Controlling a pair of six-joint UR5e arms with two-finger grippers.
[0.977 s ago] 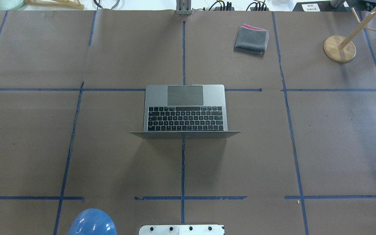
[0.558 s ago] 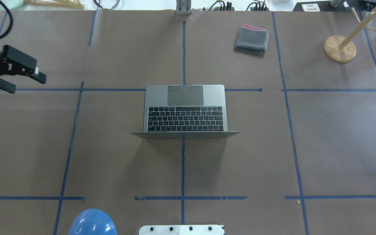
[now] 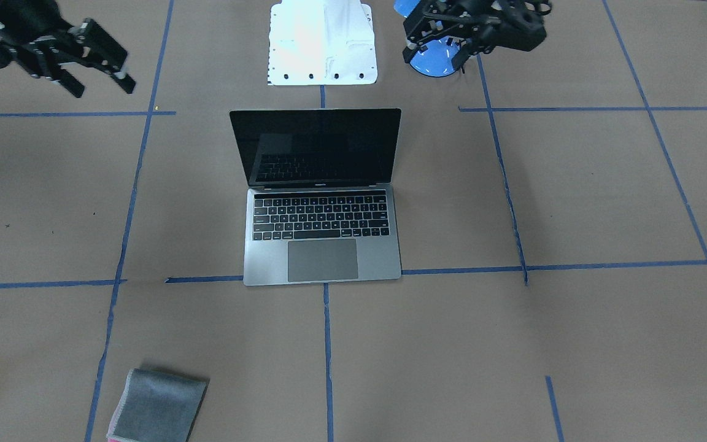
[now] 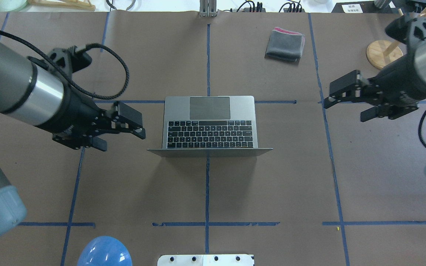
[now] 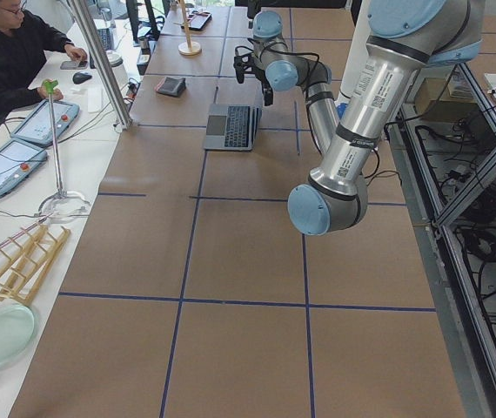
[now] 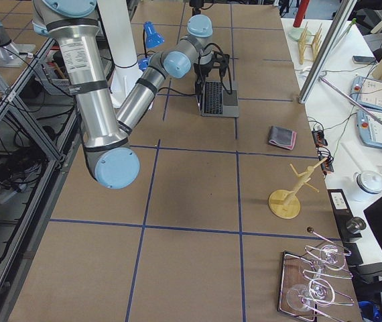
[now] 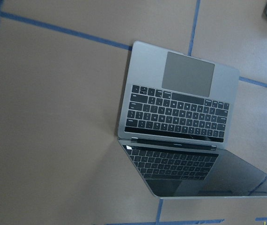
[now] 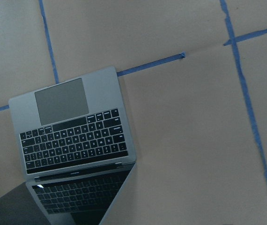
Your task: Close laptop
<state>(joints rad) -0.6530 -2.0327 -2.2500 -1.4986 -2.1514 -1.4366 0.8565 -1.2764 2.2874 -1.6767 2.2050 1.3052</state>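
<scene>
The robot's left gripper should go to the laptop next and close just behind the lid's top edge (image 3: 367,110) (image 7: 185,197) near its own side, ready to push.
The grey laptop (image 4: 209,122) stands open in the middle of the table, its lid upright and its dark screen facing away from the robot. It also shows in the front view (image 3: 323,233), the left wrist view (image 7: 175,112) and the right wrist view (image 8: 72,131). My left gripper (image 4: 124,141) is open and empty, hovering just left of the laptop's hinge corner; it also shows in the front view (image 3: 433,56). My right gripper (image 4: 344,111) is open and empty, well to the right of the laptop, and shows in the front view (image 3: 103,89) too.
A folded grey cloth (image 4: 285,44) with a pink edge lies at the far right of centre. A wooden stand (image 4: 384,54) is at the far right. A blue round object (image 4: 104,252) and the white base plate (image 4: 205,259) sit at the near edge.
Both arms have swung in from the sides toward the laptop; the left gripper now hangs close beside it. The laptop has not moved and its lid stays open.
</scene>
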